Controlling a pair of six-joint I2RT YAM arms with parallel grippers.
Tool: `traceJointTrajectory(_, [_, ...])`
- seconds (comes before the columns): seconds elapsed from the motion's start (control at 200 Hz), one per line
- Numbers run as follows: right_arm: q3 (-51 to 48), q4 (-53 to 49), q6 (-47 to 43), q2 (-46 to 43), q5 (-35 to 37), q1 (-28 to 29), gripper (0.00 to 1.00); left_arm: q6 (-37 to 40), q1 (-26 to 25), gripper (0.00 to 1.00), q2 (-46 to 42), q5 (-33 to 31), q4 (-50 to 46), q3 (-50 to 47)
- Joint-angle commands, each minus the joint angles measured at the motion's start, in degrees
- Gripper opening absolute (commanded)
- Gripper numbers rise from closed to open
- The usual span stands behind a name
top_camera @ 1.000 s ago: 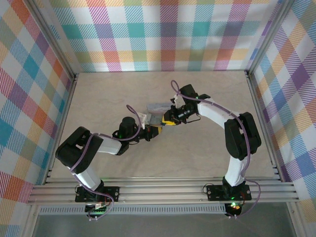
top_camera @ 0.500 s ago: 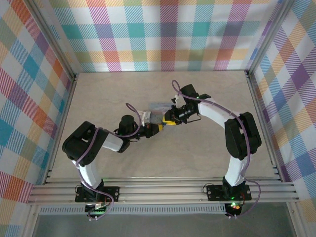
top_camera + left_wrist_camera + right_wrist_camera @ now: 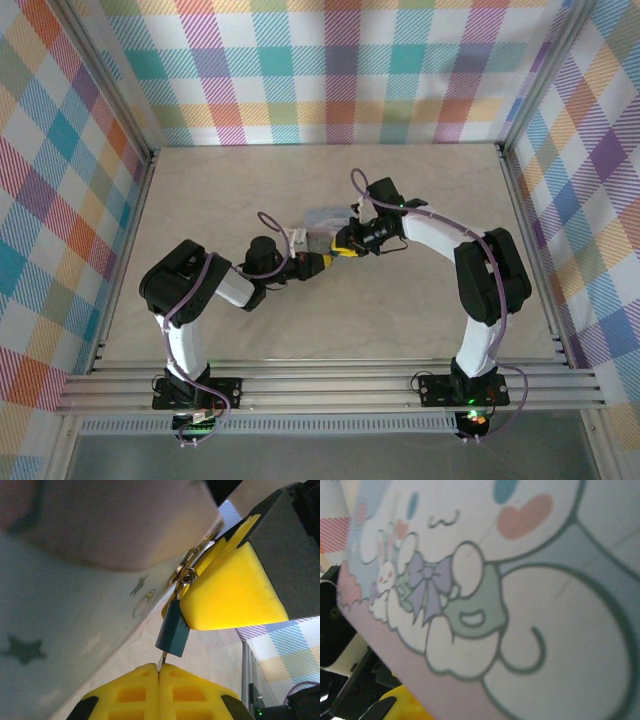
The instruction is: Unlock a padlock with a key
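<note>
The padlock's body slants above the key while my right gripper pinches the padlock only near its shackle, so I should open and take the padlock's body [image 3: 172, 629].
The teal-blue padlock [image 3: 173, 630] hangs by its shackle from the clasp of the cartoon-printed tin box [image 3: 75, 605]. Its upper part sits between the yellow fingers [image 3: 230, 590] of my right gripper [image 3: 343, 246], which is shut on it. My left gripper [image 3: 159, 672] is shut just below the padlock, pinching the key [image 3: 163, 657]. The key's slim metal tip points up and touches the bottom of the padlock body. From above, both grippers meet at the near edge of the tin box [image 3: 322, 215], left gripper [image 3: 318, 262] to the lower left of the right one.
The tin box's printed lid [image 3: 520, 605] lies very close to the right wrist camera. Bare beige marble-look table [image 3: 420, 300] surrounds the arms. Metal frame rails [image 3: 530, 250] and plaid walls close in the table's sides and back.
The left arm has drawn its elbow in and raised it, and its gripper has edged right and up toward the padlock. The right gripper has barely shifted.
</note>
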Motion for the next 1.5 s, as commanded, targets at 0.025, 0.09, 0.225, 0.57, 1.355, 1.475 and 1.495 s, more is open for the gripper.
traceJointTrajectory(0.025, [-4.9, 1.3, 2.9, -1.4, -0.5, 2.7, 0.04, -1.6, -0.3, 0.0, 2.4, -9.0, 7.6, -1.0])
traceJointTrajectory(0.09, [-6.4, 3.2, 3.7, -1.9, 0.8, 3.1, 0.05, -1.7, -0.4, 0.0, 3.0, -10.1, 8.0, -2.1])
traceJointTrajectory(0.225, [-9.3, 7.1, 5.7, -2.9, 3.4, 4.1, 0.21, -1.1, -0.7, 0.0, 3.0, -11.7, 7.9, -4.1])
traceJointTrajectory(0.57, [-12.4, 9.2, 6.7, -8.6, 8.6, 4.5, 0.52, 1.3, -2.4, 0.0, 4.3, -14.2, 6.6, -5.8])
traceJointTrajectory(1.355, [-15.4, 21.5, 20.5, -7.8, 19.2, 8.0, 0.62, 10.5, -6.1, 0.0, -1.3, -18.4, -5.3, -2.5])
traceJointTrajectory(1.475, [-14.6, 22.3, 21.0, -5.6, 20.5, 8.6, 0.62, 9.7, -6.1, 0.0, -0.5, -18.1, -4.5, -2.2])
traceJointTrajectory(1.495, [-14.4, 22.3, 21.0, -5.4, 20.6, 8.6, 0.62, 9.6, -6.1, 0.0, -0.5, -18.2, -4.3, -2.2])
